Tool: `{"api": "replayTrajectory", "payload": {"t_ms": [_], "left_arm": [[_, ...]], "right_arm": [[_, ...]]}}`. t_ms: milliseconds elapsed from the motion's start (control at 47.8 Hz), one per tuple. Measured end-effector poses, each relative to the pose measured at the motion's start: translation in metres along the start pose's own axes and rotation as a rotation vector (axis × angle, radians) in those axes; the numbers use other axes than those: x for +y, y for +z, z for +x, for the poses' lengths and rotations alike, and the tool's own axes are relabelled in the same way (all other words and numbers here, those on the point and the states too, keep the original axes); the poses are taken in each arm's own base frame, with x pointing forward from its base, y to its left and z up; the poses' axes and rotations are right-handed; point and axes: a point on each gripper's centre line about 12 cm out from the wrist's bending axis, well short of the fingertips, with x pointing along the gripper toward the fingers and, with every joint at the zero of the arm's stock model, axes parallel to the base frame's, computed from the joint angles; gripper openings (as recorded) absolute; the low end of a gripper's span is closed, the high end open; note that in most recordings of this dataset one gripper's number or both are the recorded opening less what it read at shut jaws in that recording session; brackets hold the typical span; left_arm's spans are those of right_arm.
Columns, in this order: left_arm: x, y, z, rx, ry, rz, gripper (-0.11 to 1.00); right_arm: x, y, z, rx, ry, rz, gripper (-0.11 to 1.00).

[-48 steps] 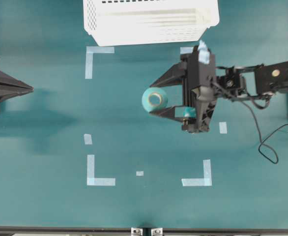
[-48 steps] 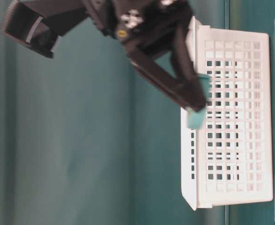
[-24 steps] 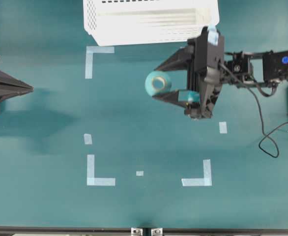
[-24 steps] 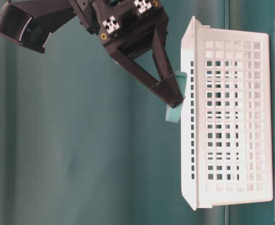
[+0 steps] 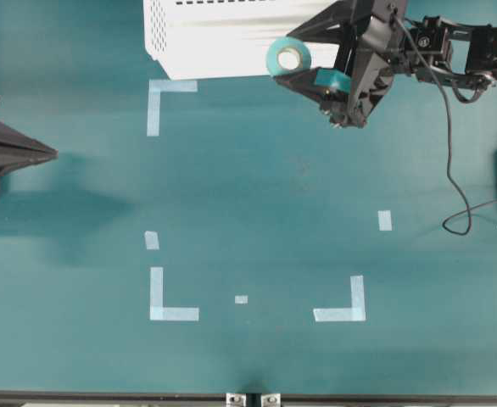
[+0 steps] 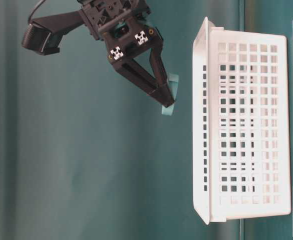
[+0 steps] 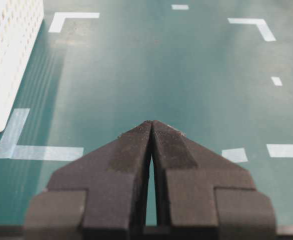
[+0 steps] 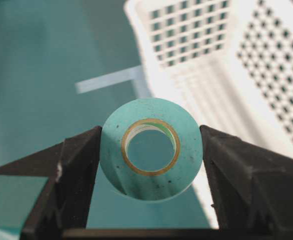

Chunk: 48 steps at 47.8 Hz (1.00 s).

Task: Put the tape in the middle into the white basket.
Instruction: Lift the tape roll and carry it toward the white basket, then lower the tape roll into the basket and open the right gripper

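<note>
The robot's right gripper will release the tape inside the end of the white basket [image 5: 308,38] nearest the robot's right arm.
The tape [image 5: 276,61], a light teal roll with a tan core, hangs in the air, and my right gripper [image 5: 293,58] is shut on it. In the right wrist view both black fingers press the roll [image 8: 186,160] from its sides, and the white basket [image 8: 226,75] lies just beyond it. Seen from overhead, the roll overlaps the near right edge of the basket [image 5: 231,42]. In the table-level view the roll [image 6: 174,80] is higher than the basket's rim [image 6: 199,60]. My left gripper [image 5: 53,153] rests shut at the far left, its tips [image 7: 151,122] together.
Pale tape strips mark corners on the teal table [image 5: 159,93], [image 5: 172,312], [image 5: 350,310]. Small loose strips lie at the right [image 5: 385,220], near the front [image 5: 241,298] and at the left [image 5: 151,240]. A black cable [image 5: 460,170] hangs from the right arm.
My right gripper has carried the tape from the middle of the table up and toward the basket, to its near edge. The left gripper has not moved.
</note>
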Motion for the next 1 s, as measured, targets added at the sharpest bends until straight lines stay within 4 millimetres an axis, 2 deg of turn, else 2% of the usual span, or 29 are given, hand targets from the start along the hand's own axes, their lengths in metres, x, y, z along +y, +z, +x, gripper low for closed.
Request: {"api": "replayTrajectory", "payload": {"t_ms": [146,523,1004], "left_arm": [[0.000,0.000,0.000,0.002,0.000,0.000,-0.11],[0.000,0.000,0.000,0.000,0.001,0.001,-0.11],[0.000,0.000,0.000,0.000,0.002,0.000,-0.11]], "right_arm": [[-0.022,0.004,-0.001,-0.011,-0.055,0.017,0.67],[-0.057,0.006,-0.004,-0.020,-0.141,0.050,0.67],[-0.066,0.001,0.000,-0.001,-0.163,0.046,0.67]]}}
